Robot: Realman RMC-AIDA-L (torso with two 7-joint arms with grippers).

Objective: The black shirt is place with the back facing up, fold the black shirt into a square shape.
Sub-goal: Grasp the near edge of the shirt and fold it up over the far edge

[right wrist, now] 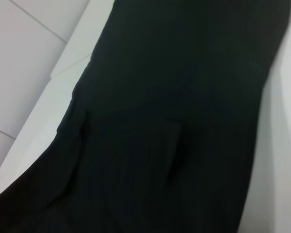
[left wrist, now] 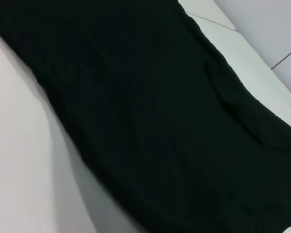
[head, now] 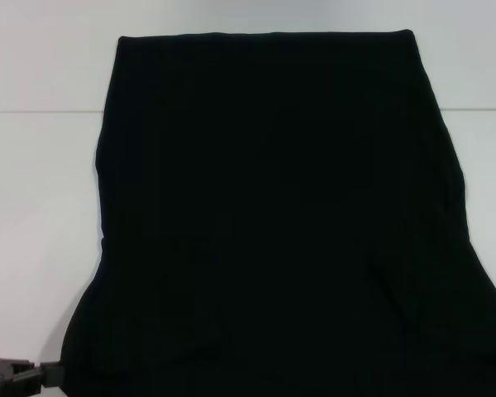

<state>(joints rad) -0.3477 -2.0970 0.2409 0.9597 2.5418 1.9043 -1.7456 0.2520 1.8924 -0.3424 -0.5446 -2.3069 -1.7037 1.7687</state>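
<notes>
My right gripper will let go of the black shirt's near end just in front of the shirt's far corner (head: 427, 88). Only the shirt's far half still lies flat on the white table.
The black shirt (head: 273, 215) lies with only its far half flat on the white table (head: 41, 182) and its near half lifted, covering most of the head view, its straight far edge at the back and its near part widening toward me. It also fills most of the left wrist view (left wrist: 150, 121) and the right wrist view (right wrist: 174, 111), with soft creases in the cloth. Part of my left gripper (head: 21, 376) shows at the near left corner, just beside the shirt's near left edge. My right gripper is out of view.
Bare white table shows to the left of the shirt and in a band behind it (head: 256, 16). A thin seam line (head: 41, 111) crosses the table surface. The table's edge and the white panelled wall beyond appear in the wrist views (right wrist: 19, 58).
</notes>
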